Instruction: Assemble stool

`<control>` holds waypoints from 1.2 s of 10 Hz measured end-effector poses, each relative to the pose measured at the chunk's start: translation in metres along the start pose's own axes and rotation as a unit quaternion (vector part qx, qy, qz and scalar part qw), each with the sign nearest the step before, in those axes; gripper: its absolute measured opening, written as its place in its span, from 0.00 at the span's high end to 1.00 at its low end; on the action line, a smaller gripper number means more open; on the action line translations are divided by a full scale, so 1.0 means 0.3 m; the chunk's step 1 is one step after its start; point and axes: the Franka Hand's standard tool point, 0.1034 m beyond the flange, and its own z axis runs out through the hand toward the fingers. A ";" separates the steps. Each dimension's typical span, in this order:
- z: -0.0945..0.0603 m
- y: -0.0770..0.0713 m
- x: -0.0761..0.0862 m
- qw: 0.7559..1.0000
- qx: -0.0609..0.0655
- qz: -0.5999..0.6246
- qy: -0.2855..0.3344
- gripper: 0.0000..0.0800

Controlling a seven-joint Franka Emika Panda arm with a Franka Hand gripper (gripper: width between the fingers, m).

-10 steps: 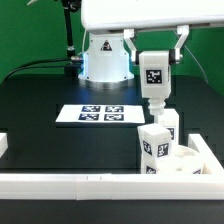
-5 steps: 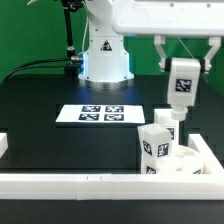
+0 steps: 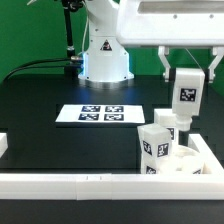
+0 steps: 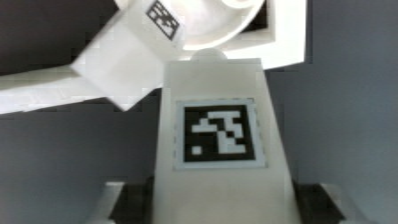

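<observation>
Next, I let go of the white stool leg upright on the round white seat's free spot [image 3: 193, 161], next to the two standing legs.
My gripper [image 3: 189, 70] is shut on a white blocky stool leg [image 3: 187, 96] that hangs upright with its tag facing the camera, on the exterior view's right. It is in the air just above and to the right of the round white seat [image 3: 180, 165], which sits in the corner of the rails. Two legs [image 3: 153, 143] stand upright on the seat, a second one [image 3: 168, 124] behind. In the wrist view the held leg [image 4: 221, 135] fills the middle between my fingers [image 4: 118, 200], with the seat [image 4: 210, 28] beyond its tip.
The marker board [image 3: 100, 114] lies flat on the black table in the middle. White border rails run along the front [image 3: 80, 183] and the right side [image 3: 210, 150]. The arm's base [image 3: 104, 55] stands at the back.
My gripper has carried the leg toward the exterior view's right and slightly lower, from above the seat's legs to beside them.
</observation>
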 end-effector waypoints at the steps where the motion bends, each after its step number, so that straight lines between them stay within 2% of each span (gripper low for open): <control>1: 0.020 -0.023 -0.012 1.000 0.000 -0.004 -0.003 0.58; 3: 0.057 -0.021 -0.035 1.000 -0.005 -0.007 -0.009 0.58; 6: 0.072 -0.007 -0.054 1.000 -0.009 -0.008 -0.015 0.58; 12: 0.119 -0.016 -0.101 0.999 -0.015 -0.015 -0.031 0.58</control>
